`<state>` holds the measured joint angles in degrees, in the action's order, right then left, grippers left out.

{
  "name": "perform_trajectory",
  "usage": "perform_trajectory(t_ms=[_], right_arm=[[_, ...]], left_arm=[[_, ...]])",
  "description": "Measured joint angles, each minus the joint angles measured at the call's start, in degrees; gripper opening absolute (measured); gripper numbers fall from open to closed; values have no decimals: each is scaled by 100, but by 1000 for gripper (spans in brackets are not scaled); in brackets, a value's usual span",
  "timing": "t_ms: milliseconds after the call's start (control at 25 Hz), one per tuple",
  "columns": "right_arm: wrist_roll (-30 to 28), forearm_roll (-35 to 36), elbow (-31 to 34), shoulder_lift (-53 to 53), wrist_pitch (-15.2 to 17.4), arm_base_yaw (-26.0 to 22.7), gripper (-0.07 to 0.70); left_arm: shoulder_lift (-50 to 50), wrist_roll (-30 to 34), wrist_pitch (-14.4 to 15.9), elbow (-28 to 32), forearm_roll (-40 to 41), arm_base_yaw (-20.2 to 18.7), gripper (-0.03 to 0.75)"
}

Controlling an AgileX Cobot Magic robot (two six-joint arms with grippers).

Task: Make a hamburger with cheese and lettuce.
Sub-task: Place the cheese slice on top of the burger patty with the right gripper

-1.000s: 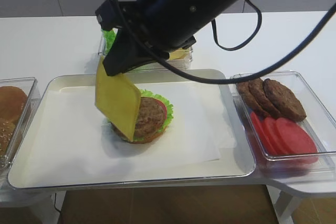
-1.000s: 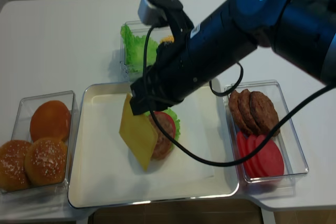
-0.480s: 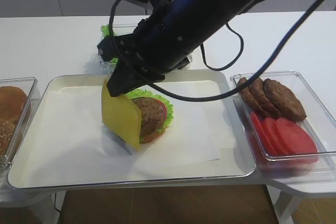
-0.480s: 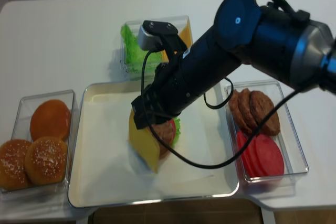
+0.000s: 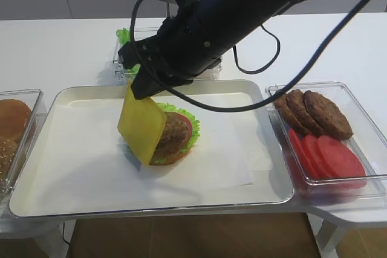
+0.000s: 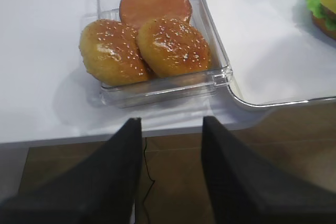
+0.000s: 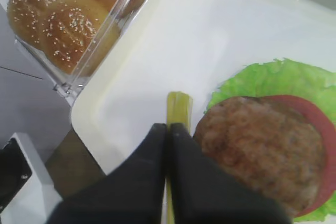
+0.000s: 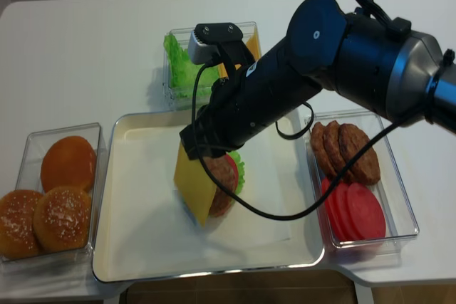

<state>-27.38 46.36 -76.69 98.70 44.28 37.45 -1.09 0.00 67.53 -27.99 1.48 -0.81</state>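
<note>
My right gripper is to let go of the yellow cheese flat on top of the brown patty [image 8: 208, 184] [image 7: 233, 145] in the cream tray.
The hamburger [image 5: 175, 132] [image 8: 225, 174] [image 7: 262, 150] lies on white paper in the cream tray [image 5: 151, 208] [image 8: 128, 247], its brown patty on top of a red tomato slice and a frilly lettuce rim. My right gripper [image 5: 136, 86] [image 8: 191, 149] [image 7: 169, 127] is shut on the top edge of the yellow cheese [image 5: 142, 126] [image 8: 194, 184] [image 7: 178, 106]. The slice hangs nearly upright against the burger's left side, covering that side in the high views. My left gripper [image 6: 170, 124] stands open and empty above table height, just past the table's front edge, in front of the bun bin.
A clear bin of buns [image 5: 12, 125] [image 8: 60, 197] [image 6: 152, 45] sits left of the tray. A bin with brown patties and tomato slices [image 5: 320, 131] [image 8: 353, 176] sits on the right. Behind the tray is a bin with lettuce [image 5: 125, 35] [image 8: 178, 62]. My right arm spans the tray.
My right gripper carried the cheese down and slightly right; the slice's lower edge dipped toward the paper, then came in against the hamburger's left side. The left gripper's earlier pose is unseen.
</note>
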Motion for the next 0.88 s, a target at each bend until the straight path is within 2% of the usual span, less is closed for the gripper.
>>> perform_trajectory(t_ms=[360,880], right_arm=[[0,-382,0,0,-307,0,3],[165,-1018,0,268,-342,0,3]], left_arm=[[0,0,0,0,0,0,288],[0,0,0,0,0,0,288]])
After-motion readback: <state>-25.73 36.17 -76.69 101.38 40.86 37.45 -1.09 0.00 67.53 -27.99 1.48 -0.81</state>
